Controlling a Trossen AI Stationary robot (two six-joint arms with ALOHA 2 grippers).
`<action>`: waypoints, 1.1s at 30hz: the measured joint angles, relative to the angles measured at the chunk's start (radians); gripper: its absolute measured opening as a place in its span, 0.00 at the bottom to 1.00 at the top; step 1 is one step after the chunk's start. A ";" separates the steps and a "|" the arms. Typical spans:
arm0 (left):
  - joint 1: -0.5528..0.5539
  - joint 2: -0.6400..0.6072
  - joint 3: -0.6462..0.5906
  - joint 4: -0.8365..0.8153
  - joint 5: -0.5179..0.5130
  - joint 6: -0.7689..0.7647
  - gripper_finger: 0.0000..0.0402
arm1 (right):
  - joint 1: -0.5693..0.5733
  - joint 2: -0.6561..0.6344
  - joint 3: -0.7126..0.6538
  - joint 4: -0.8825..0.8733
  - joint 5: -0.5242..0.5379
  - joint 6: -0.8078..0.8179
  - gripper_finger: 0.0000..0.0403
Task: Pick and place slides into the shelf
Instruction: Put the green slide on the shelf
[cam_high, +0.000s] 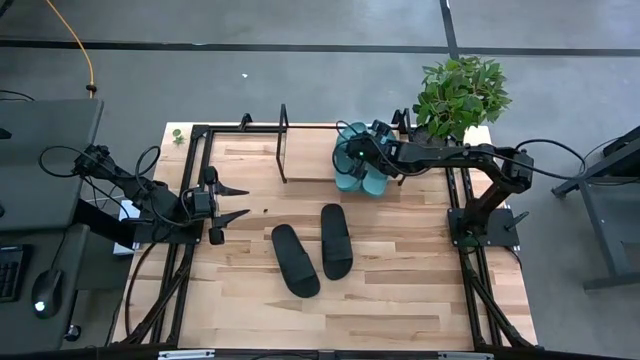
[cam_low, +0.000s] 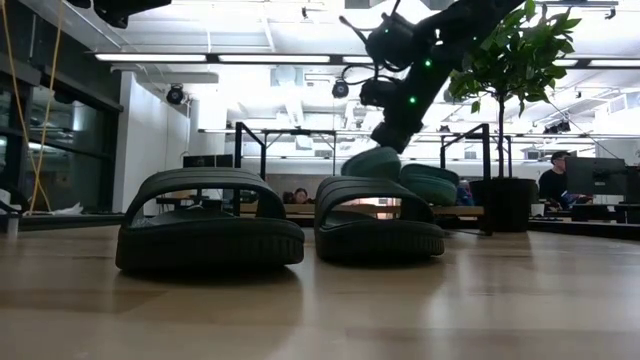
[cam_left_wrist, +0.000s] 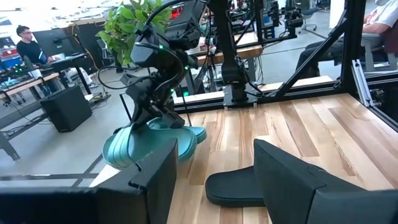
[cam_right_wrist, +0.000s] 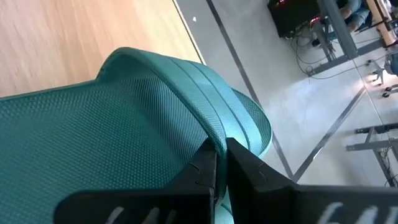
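Observation:
Next, my right gripper releases the teal slide on the shelf board (cam_high: 353, 154), beside the other teal slide.
Two black slides (cam_high: 296, 260) (cam_high: 336, 240) lie sole-down, side by side, mid-table; the low view shows them close up (cam_low: 210, 222) (cam_low: 378, 218). Two teal-green slides sit at the right end of the shelf (cam_high: 305, 158), a light board between thin black end frames. My right gripper (cam_high: 350, 158) reaches in from the table's right and is shut on the left teal slide (cam_high: 347, 165). The other teal slide (cam_high: 373, 176) lies beside it. My left gripper (cam_high: 243, 201) waits open at the table's left side. My right gripper (cam_right_wrist: 219, 149) pinches the teal slide's ribbed strap (cam_right_wrist: 208, 127) between its two fingers, at the strap's edge. It comes slanting down from the table's right (cam_low: 388, 128). The held slide (cam_low: 372, 162) sits higher than the other teal one (cam_low: 432, 186); a black slide hides its underside.
A potted plant (cam_high: 460, 95) stands at the table's far right corner, just behind the right arm. A large black tube frame (cam_high: 200, 135) runs around the tabletop. The shelf's left half (cam_high: 300, 150) is bare board. People sit at desks in the room behind (cam_low: 552, 180).

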 joint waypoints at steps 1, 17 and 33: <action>0.000 0.000 0.000 0.000 0.000 0.000 0.48 | 0.000 0.000 0.000 -0.006 0.000 -0.001 0.00; 0.000 0.000 0.000 0.000 0.000 0.000 0.48 | -0.040 0.000 0.002 -0.041 -0.027 0.028 0.00; 0.000 0.000 0.000 0.000 0.000 0.000 0.48 | -0.084 0.025 0.002 -0.040 -0.055 0.055 0.00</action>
